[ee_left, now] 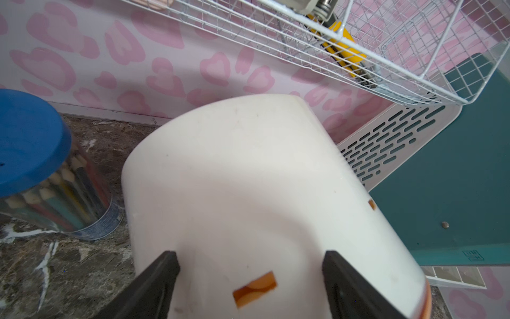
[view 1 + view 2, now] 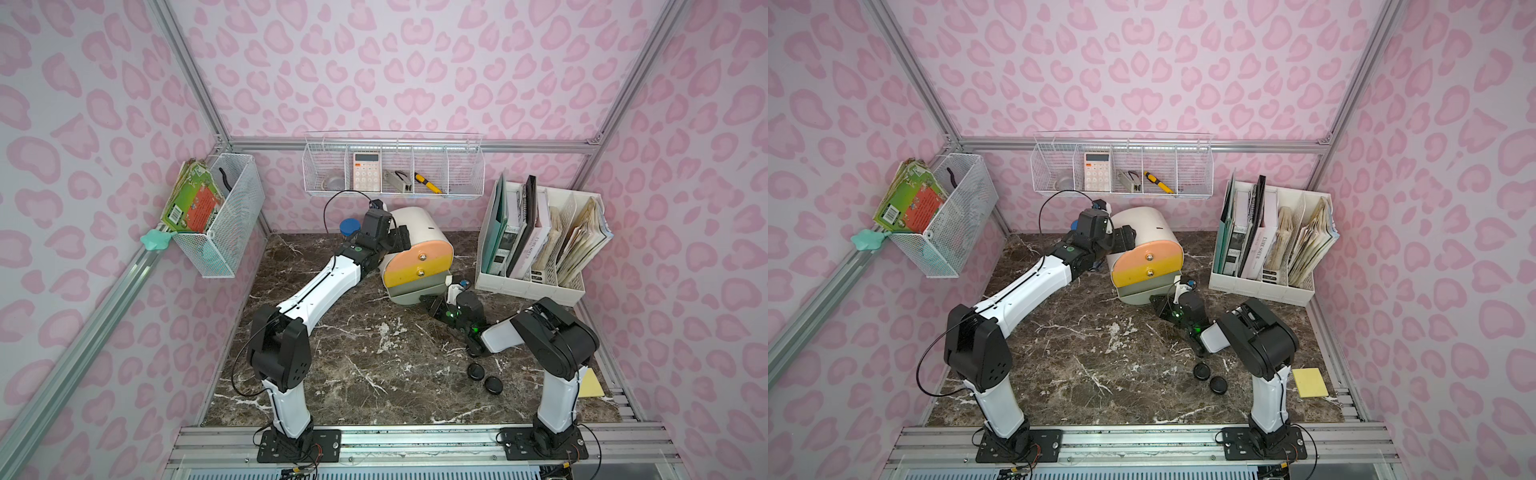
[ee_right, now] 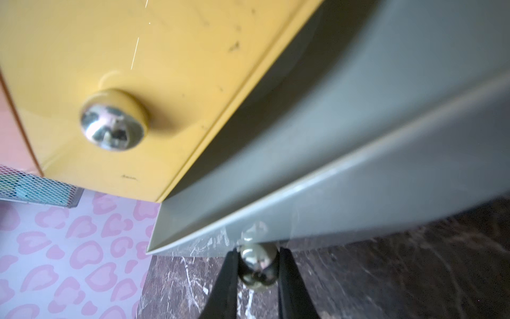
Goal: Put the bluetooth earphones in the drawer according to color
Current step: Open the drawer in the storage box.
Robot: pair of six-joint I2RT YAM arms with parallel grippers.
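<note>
The robot's right gripper will release the grey-green drawer's metal knob over the marble (image 2: pixel 425 327) beside the white speckled patch.
The drawer cabinet (image 2: pixel 419 224) (image 2: pixel 1146 226) is a white barrel at the middle back of the table, with peach, yellow and grey-green fronts. Its grey-green bottom drawer (image 2: pixel 415 291) (image 3: pixel 358 138) stands pulled partly out. My right gripper (image 2: pixel 432 300) (image 3: pixel 258 265) is shut on that drawer's metal knob (image 3: pixel 258 261). My left gripper (image 2: pixel 399 239) (image 1: pixel 249 254) is open, its fingers spread over the white body (image 1: pixel 248 179) from the back left. Two round black discs lie side by side on the marble near the right arm, also seen in a top view (image 2: pixel 1201 370).
A white slotted file rack (image 2: pixel 536 282) full of books stands at the back right. A blue-lidded jar of pencils (image 2: pixel 349 226) (image 1: pixel 30 138) sits just left of the cabinet. A wire basket (image 2: pixel 395 170) hangs on the back wall, a mesh basket (image 2: pixel 224 224) on the left. A yellow pad (image 2: pixel 1309 382) lies front right.
</note>
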